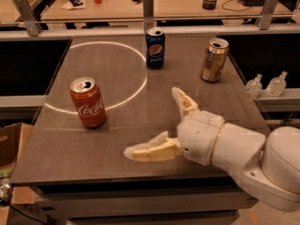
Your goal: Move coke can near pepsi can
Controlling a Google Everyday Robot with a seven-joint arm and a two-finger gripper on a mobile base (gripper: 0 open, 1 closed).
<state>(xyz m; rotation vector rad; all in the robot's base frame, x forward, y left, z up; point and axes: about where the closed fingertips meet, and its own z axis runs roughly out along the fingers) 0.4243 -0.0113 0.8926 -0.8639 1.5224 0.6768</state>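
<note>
The robot's gripper will next go to the coke can and close around the lower half of its body (pixel 92 110), leaving the can's top clear.
The coke can (pixel 88 102) is red-orange with white cursive lettering and stands upright at the left of the grey table (pixel 117 139). The pepsi can (pixel 155 48) is dark blue with a round logo and stands upright at the far middle. My gripper (pixel 154 123) hovers over the front middle of the table, to the right of the coke can and apart from it. Its two cream fingers (pixel 150 150) are spread wide and hold nothing.
A gold-tan can (pixel 214 60) stands at the far right of the table. A white ring of light (pixel 136 86) lies on the tabletop. Two small clear bottles (pixel 267 85) sit on a ledge to the right. A cardboard box (pixel 9 146) is at the left.
</note>
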